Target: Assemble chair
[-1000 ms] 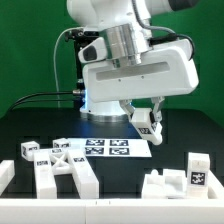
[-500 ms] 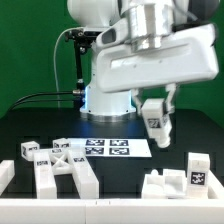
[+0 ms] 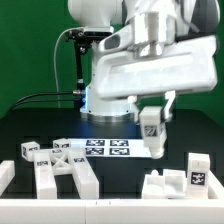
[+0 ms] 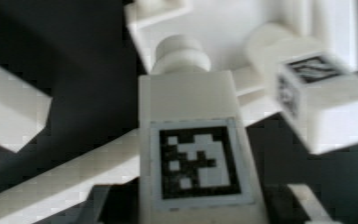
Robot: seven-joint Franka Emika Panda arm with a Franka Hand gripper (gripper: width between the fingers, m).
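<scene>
Next, I let go of the chair leg with my gripper in the low chair piece's open corner (image 3: 153,187), beside the upright block with the tag.
My gripper (image 3: 152,116) hangs above the table toward the exterior view's right, shut on a short white chair leg (image 3: 153,133) that bears a black-and-white tag and points down, clear of the table. In the wrist view the held leg (image 4: 194,120) fills the middle, with my gripper (image 4: 202,208) clamped on its tagged end. To the right of it stands another tagged white block (image 4: 313,85). A cross-braced chair frame (image 3: 62,172) lies at the front left, and a low chair piece (image 3: 165,187) with an upright tagged block (image 3: 197,170) sits at the front right.
The marker board (image 3: 105,148) lies flat in the middle of the black table, behind the frame. A small tagged block (image 3: 28,150) rests at the exterior view's left. The robot's base (image 3: 105,100) stands at the back, with a black cable (image 3: 40,97) running off to the left.
The arm has carried the held leg toward the exterior view's right, then lowered it a little. The leg has turned from tilted to nearly upright. The grip has not changed.
</scene>
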